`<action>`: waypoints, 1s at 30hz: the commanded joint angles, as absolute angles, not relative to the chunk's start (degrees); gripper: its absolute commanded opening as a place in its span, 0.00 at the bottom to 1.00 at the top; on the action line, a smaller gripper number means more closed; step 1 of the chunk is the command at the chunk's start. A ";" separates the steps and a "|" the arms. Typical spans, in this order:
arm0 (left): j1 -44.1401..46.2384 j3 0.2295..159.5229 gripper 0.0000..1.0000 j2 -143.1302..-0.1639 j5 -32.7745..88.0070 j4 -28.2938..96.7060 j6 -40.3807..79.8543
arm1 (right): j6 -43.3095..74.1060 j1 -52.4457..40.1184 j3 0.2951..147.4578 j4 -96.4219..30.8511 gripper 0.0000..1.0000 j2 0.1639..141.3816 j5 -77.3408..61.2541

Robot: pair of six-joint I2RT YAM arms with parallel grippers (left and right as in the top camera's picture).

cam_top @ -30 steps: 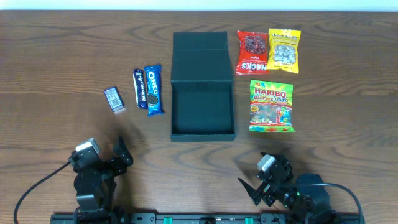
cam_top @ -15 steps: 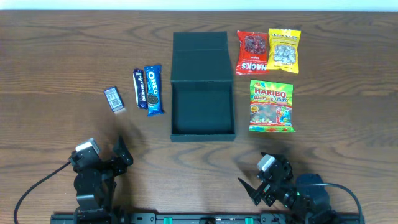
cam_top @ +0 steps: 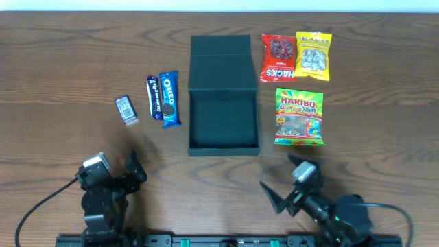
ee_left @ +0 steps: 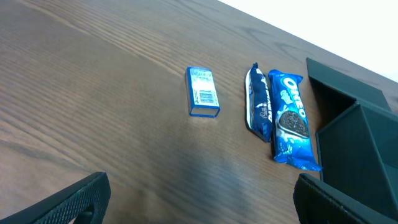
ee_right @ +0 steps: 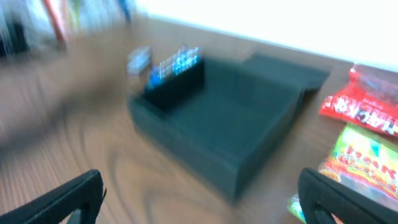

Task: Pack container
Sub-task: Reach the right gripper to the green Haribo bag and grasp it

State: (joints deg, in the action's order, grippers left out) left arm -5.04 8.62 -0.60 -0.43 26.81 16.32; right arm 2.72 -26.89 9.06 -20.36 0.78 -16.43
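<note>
I need to close my right gripper on the clear window of the Haribo bag [cam_top: 300,122] [ee_right: 352,183], at its middle, a little below the lettering.
The dark teal container [cam_top: 223,116] stands open at the table's middle, its lid flap lying flat behind it; it looks empty. It also shows in the left wrist view [ee_left: 367,149] and, blurred, in the right wrist view [ee_right: 217,124]. My left gripper [cam_top: 130,173] is open and empty near the front left edge. My right gripper [cam_top: 288,185] is open and empty at the front right, below the Haribo bag [cam_top: 299,116]. Left of the box lie an Oreo pack [cam_top: 170,99], a dark bar [cam_top: 155,97] and a small blue box [cam_top: 125,109].
A red Hacks bag [cam_top: 277,57] and a yellow snack bag [cam_top: 313,55] lie at the back right of the container. Bare wooden table [cam_top: 68,62] spreads to the far left and far right.
My right arm has shifted and turned a little toward the container; its wrist view is motion-blurred. The left arm and all objects have not moved.
</note>
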 commanded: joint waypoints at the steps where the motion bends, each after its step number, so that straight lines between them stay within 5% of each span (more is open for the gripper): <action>1: -4.86 7.60 0.95 -0.25 -1.06 26.81 16.32 | 32.08 -27.40 9.54 -14.72 0.99 0.32 -16.99; 6: -4.86 7.60 0.95 -0.25 -1.06 26.81 16.32 | 51.29 -27.40 9.54 -11.84 0.99 0.32 -14.70; 15: -4.86 7.60 0.95 -0.25 -1.06 26.81 16.32 | 45.12 -27.29 12.32 -6.70 0.99 4.64 -15.16; 23: -4.86 7.60 0.95 -0.23 -1.06 26.81 16.32 | 25.43 -23.83 38.04 -30.17 0.99 35.70 2.46; 30: -4.86 7.60 0.95 -0.25 -1.06 26.81 16.32 | 22.63 -20.82 50.24 -33.08 0.99 63.13 17.34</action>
State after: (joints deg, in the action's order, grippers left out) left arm -5.04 8.62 -0.58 -0.43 26.72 16.32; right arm 25.30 -22.11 48.60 -32.58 58.17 9.45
